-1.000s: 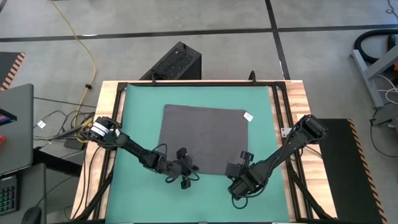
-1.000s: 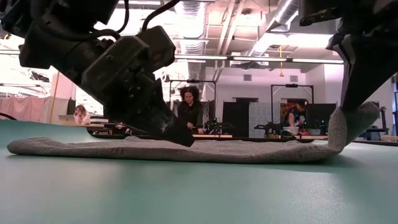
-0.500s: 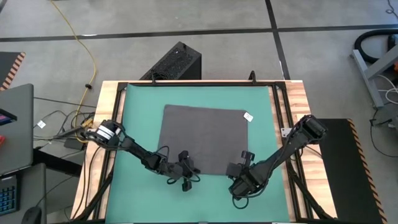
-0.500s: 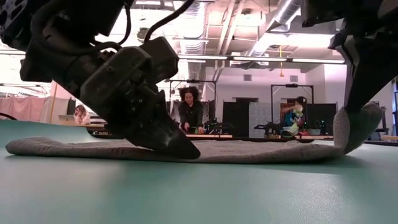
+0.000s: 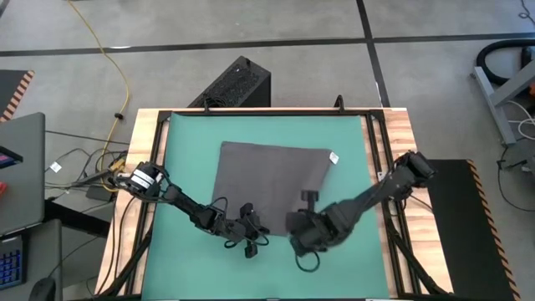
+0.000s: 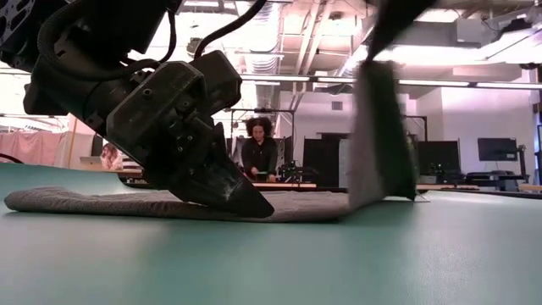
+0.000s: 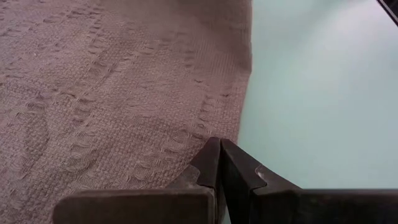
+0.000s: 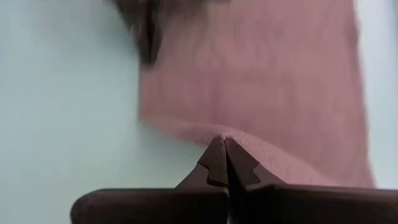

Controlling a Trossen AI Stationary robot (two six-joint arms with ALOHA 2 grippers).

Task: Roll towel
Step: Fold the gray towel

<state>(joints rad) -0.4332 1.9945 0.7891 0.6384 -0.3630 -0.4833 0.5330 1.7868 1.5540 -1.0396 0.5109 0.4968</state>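
Note:
The towel's flap is raised. Next, I lay it with my right gripper on the flat cloth [image 5: 256,214] [image 8: 173,59] right beside my left gripper.
The dark grey towel [image 5: 263,180] lies on the green mat [image 5: 184,150], its white tag [image 5: 333,156] at the far right corner. My left gripper [image 5: 256,233] is shut, low at the towel's near edge, left of its middle; its tip [image 6: 257,206] sits on the cloth. My right gripper [image 5: 294,227] is shut on the towel's near right part and holds it high off the mat. The raised part [image 6: 381,135] stands up like a flap, while the left and far parts [image 6: 102,202] stay flat on the mat. My left gripper's shut fingertips [image 7: 219,149] rest on the towel's top face close to its near edge [image 7: 244,118], slanting down from the table's left. Whether any cloth is caught between them I cannot tell. My right gripper pinches the towel at its fingertips [image 8: 222,144], on a bunched bit of the near right edge [image 8: 186,132], pointing steeply down from above. That part is lifted clear and hangs slack below the fingers [image 6: 377,76]; the rest lies on the mat.
The mat is bare to the left, right and near side of the towel. A black frame and wooden table edges [image 5: 401,150] run around the mat. A black box [image 5: 234,84] stands on the floor beyond the far edge. A person [image 6: 258,144] shows in the room behind.
My right gripper has risen and swung toward the table's left, rolling at the wrist, with the towel's near right corner. That corner, which was bent up only slightly at the mat, now stands high as a flap folded toward the middle. The towel's left and far parts have stayed flat.

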